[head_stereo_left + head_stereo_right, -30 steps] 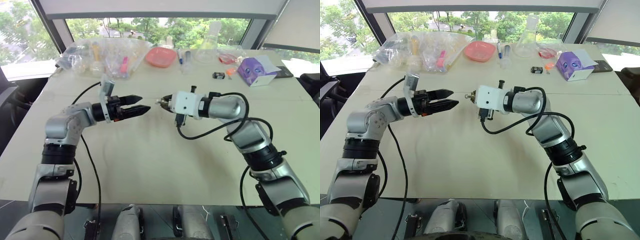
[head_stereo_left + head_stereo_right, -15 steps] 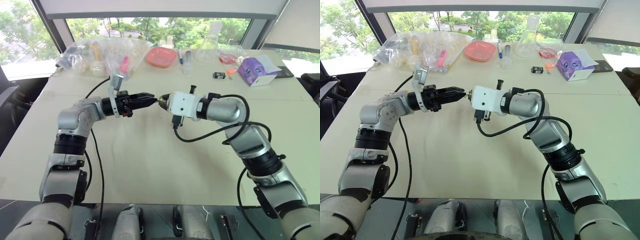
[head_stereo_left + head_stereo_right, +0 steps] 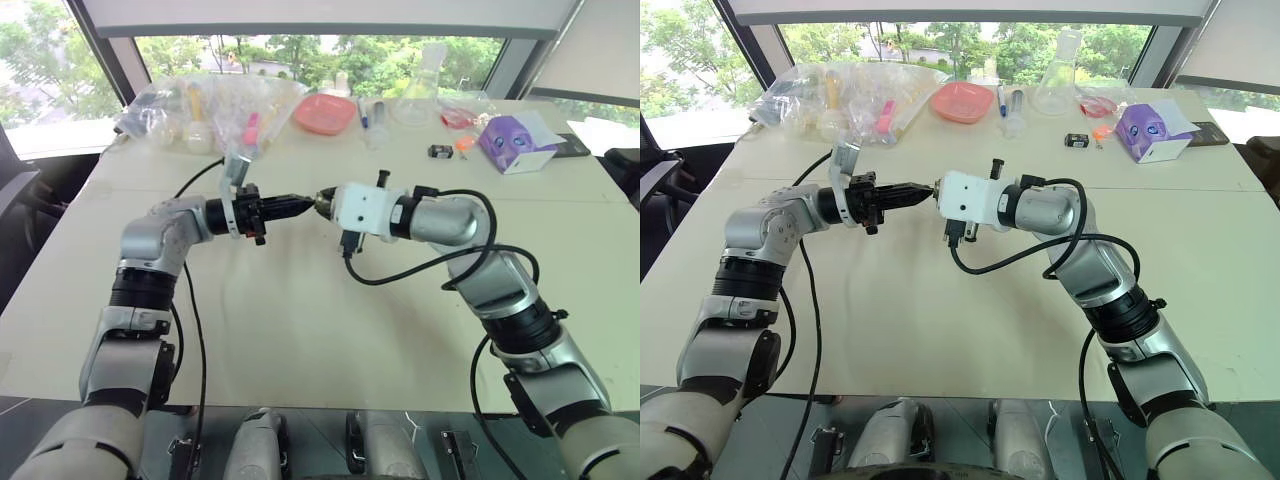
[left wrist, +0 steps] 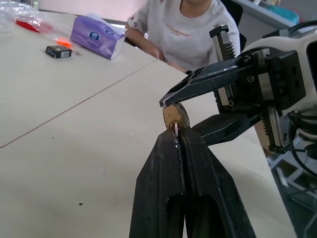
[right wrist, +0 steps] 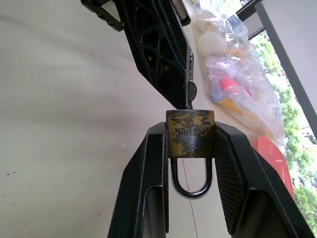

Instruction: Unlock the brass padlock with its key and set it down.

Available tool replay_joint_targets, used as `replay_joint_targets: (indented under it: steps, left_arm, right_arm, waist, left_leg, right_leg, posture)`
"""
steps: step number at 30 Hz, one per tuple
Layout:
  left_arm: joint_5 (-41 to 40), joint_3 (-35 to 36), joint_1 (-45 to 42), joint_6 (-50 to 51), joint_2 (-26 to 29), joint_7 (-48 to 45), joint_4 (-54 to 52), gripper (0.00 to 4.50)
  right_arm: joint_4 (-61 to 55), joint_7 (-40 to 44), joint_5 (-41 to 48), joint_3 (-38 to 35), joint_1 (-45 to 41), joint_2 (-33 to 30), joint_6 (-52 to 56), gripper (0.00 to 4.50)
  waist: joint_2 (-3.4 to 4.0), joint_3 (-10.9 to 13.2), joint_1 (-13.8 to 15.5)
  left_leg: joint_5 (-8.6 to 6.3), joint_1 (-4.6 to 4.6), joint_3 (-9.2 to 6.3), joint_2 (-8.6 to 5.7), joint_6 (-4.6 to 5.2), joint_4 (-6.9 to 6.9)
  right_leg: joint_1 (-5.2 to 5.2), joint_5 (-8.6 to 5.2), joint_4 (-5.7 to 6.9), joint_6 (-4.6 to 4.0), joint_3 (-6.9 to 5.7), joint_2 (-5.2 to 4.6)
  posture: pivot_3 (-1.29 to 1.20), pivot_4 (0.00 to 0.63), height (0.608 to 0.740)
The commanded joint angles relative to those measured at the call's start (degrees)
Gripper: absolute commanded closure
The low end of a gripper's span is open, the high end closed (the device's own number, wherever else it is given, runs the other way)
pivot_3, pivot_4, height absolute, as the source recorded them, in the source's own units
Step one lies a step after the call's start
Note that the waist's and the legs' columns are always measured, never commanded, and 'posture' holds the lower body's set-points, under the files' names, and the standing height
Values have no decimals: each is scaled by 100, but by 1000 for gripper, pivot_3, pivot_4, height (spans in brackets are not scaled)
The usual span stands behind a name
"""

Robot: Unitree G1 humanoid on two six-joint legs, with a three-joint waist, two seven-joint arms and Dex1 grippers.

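My left gripper pinches just the key while my right gripper surrounds the shackle, so next my left gripper takes the padlock's body (image 5: 190, 133) before my right gripper opens.
Above the middle of the table (image 3: 300, 330) my two grippers meet tip to tip. The right gripper (image 3: 324, 201) is shut on the brass padlock (image 5: 190, 133), squeezing its body between both pads, and the silvery shackle (image 5: 190, 187) hangs closed between the fingers. The key (image 5: 190, 92) stands in the padlock's end face. My left gripper (image 3: 300, 204) is shut on the key, level and pointing at the right gripper. From the left wrist, the padlock (image 4: 175, 116) shows just past my shut fingertips, with the key's thin blade (image 4: 176, 130) pinched between them.
Along the far edge lie clear plastic bags (image 3: 200, 105), a pink bowl (image 3: 323, 113), a glass flask (image 3: 415, 95), a small black box (image 3: 437, 151) and a purple tissue box (image 3: 515, 140). A person in a white shirt (image 4: 183, 27) sits at the table's right side.
My left gripper, open and apart from the right one a second ago, swung across to the padlock and shut on the key. The right gripper kept its hold and stayed put.
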Motion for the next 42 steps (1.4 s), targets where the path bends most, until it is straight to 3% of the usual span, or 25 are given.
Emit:
replay_joint_targets:
  steps: [1,6,8,11,15,18,23,33,34,36,40,42]
  left_arm:
    - [710,-278,-72,-1251,66,67,-138,4464]
    - [1107,-248,-112,-2663,-65,161,30,4464]
    - [1253,-338,-121,-2800,-18,63,108,4464]
    - [424,26,-395,-835,82,-94,245,4464]
    - [-110,270,-625,267,210,-273,341,3196]
    - [-249,184,-629,721,267,-488,206,1650]
    - [-91,-11,-605,714,158,-566,163,1650]
    - [91,65,-1039,283,-251,-498,1095,1650]
    - [90,62,-1053,273,-255,-530,1120,2149]
    - [92,53,-1057,274,-243,-590,1143,2623]
    - [73,19,-1000,380,-172,-755,1056,4370]
    - [62,46,-1002,399,-178,-734,1044,4441]
  right_arm:
    - [-300,-4,33,-94,-136,39,-39,3827]
    - [-295,12,65,-122,-114,46,0,3827]
    - [-279,14,67,-132,-112,48,-7,3827]
    - [-261,-6,40,-135,-122,47,-46,3827]
    - [-252,-49,-27,-128,-135,37,-121,3827]
    - [-220,-91,-65,-113,-166,60,-198,3827]
    - [-219,-128,-104,-100,-204,106,-261,3827]
    - [-353,-118,-178,-73,-184,139,-220,3827]
    - [-367,-120,-186,-73,-176,136,-207,3827]
    - [-388,-124,-196,-75,-161,132,-183,3827]
    - [-387,-134,-212,-80,-172,146,-165,3827]
    - [-373,-147,-224,-79,-182,161,-172,3827]
  waist:
    - [0,0,4]
    - [0,0,2]
    - [0,0,2]
    - [0,0,0]
    - [0,0,-21]
    - [0,0,-20]
    - [0,0,4]
    - [0,0,-9]
    - [0,0,-14]
    - [0,0,-12]
    - [0,0,-11]
    - [0,0,-10]
  left_leg:
    - [0,0,0,0,0,0]
    - [0,0,2,0,0,0]
    - [0,0,3,0,0,0]
    - [0,0,2,0,0,0]
    - [0,-1,-2,0,1,0]
    - [0,-1,-6,1,1,-2]
    - [0,-1,-4,0,0,0]
    - [0,-1,-2,0,0,-1]
    - [0,-1,-2,0,0,-1]
    - [0,-1,-3,0,0,-1]
    - [0,-1,-2,0,0,-1]
    - [0,-1,-2,0,0,-1]
  right_leg:
    - [0,0,0,0,0,0]
    - [0,0,0,0,0,0]
    - [-1,0,0,0,0,0]
    - [-1,0,0,0,0,1]
    - [-1,0,-1,1,0,1]
    - [-1,0,0,1,-1,2]
    - [1,0,-1,1,-1,0]
    - [-1,0,-2,1,-1,1]
    - [-1,0,-1,1,-1,1]
    - [-1,0,-1,1,-2,2]
    - [-1,0,-1,1,-1,1]
    - [-1,0,-1,1,-1,1]
  posture:
    - [0,150,733]
    - [0,150,733]
    - [0,150,733]
    - [0,150,733]
    - [0,150,733]
    - [0,150,733]
    - [0,150,733]
    - [0,150,733]
    - [0,150,733]
    - [0,150,733]
    - [0,150,733]
    - [0,150,733]
